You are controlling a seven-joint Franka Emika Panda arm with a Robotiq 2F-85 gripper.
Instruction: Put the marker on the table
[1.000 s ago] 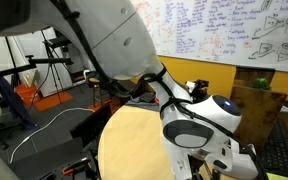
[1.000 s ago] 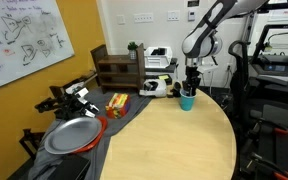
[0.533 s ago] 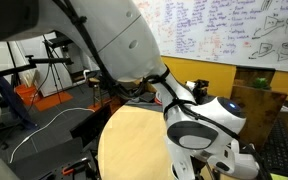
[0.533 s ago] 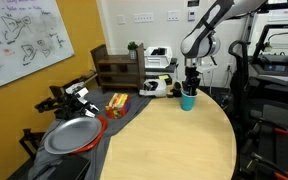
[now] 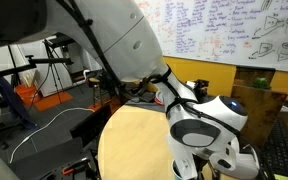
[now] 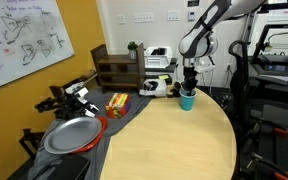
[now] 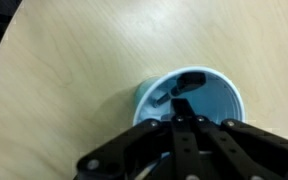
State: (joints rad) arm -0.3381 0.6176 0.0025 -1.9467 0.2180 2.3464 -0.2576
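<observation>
The marker's dark end rests on the side of the cup past the robot's closed fingertips, so next the gripper opens and closes around the marker's stem (image 7: 175, 92) before it lifts.
In the wrist view I look straight down into the light-blue cup (image 7: 216, 108), which stands on the pale tan round table (image 7: 74, 70). The marker (image 7: 189, 78) shows as a dark stick inside the cup, running up from my fingertips. My gripper (image 7: 181, 108) has its fingers drawn together over the cup's mouth, not yet holding the marker. In an exterior view the gripper (image 6: 190, 84) hangs directly above the cup (image 6: 187, 101) near the table's far edge (image 6: 216, 108). The cup is visible under the gripper in the exterior view that looks across the table (image 5: 134, 140).
A dark grey cloth on the table holds a grey plate (image 6: 72, 133), a red-and-yellow packet (image 6: 115, 103) and a wooden shelf box (image 6: 117, 68). White devices (image 6: 160, 84) stand behind the cup. A whiteboard (image 5: 234, 30) covers the wall.
The arm has shifted only slightly; the gripper stays at the cup's mouth.
</observation>
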